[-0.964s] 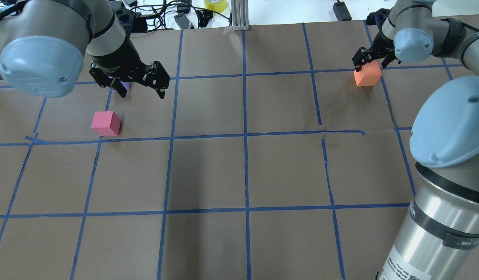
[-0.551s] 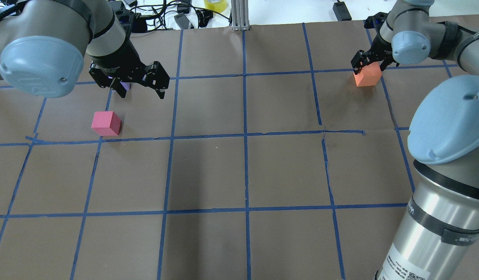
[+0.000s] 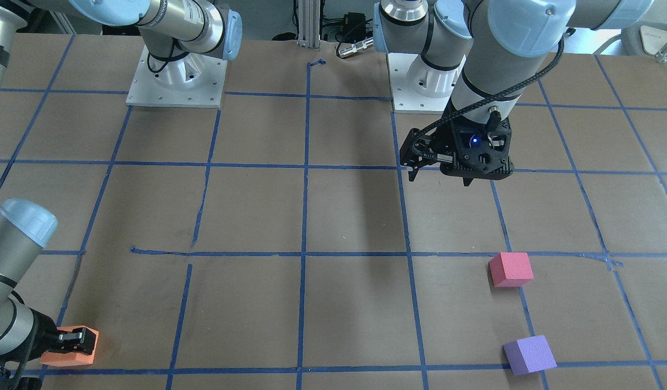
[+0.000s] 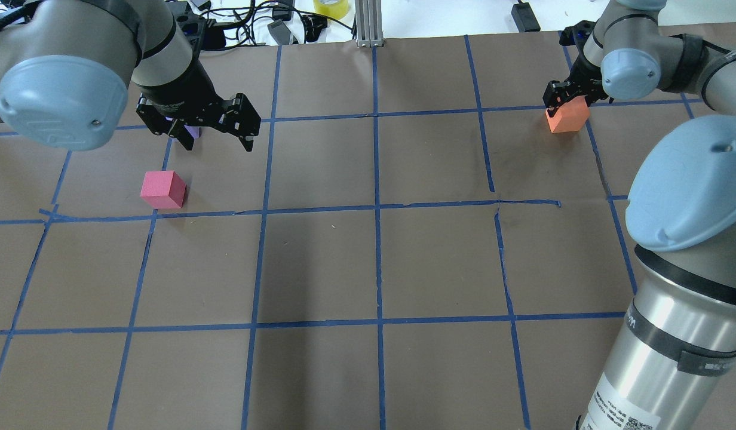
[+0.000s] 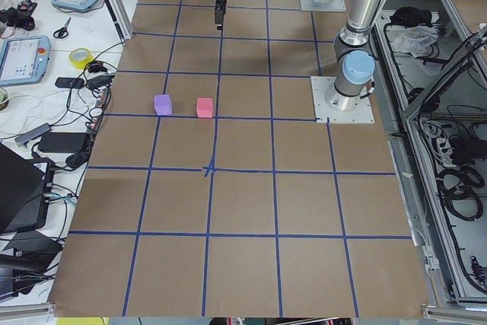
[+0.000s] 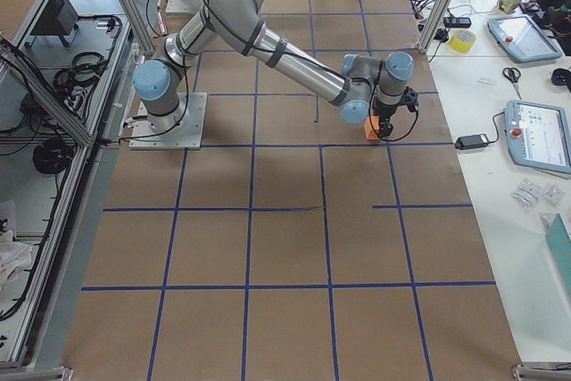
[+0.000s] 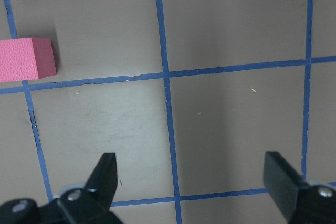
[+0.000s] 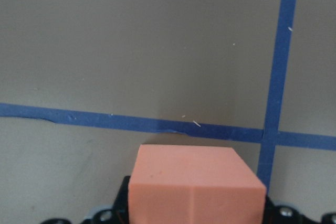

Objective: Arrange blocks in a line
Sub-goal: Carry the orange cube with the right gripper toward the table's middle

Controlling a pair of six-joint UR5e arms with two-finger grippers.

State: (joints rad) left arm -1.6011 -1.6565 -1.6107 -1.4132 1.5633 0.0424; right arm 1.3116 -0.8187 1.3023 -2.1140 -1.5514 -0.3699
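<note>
My right gripper should release the orange block by the middle tape crossing (image 3: 312, 357), along the tape line of the purple block.
An orange block (image 4: 566, 117) sits at the table's far right, and my right gripper (image 4: 568, 98) is shut on it. The right wrist view has the orange block (image 8: 197, 190) filling the space between the jaws; in the front-facing view one finger crosses its face (image 3: 68, 349). Over the left half my left gripper (image 4: 217, 142) hovers open with nothing in it. The pinkish-red block (image 4: 163, 189) rests on the table near it. Only a sliver of the purple block (image 4: 193, 131) shows behind that gripper, while the front-facing view has this purple block (image 3: 529, 355) in full, in front of the pinkish-red one (image 3: 510, 269).
Blue tape lines (image 4: 377, 209) divide the brown table cover into squares. Along the far edge lie cables, a yellow tape roll (image 4: 331, 7) and an aluminium post (image 4: 368, 24). The arms' base plates (image 3: 176, 81) stand on the robot's side.
The right arm has shifted slightly, its gripper closing on the orange block. The left arm and the other two blocks have not moved.
</note>
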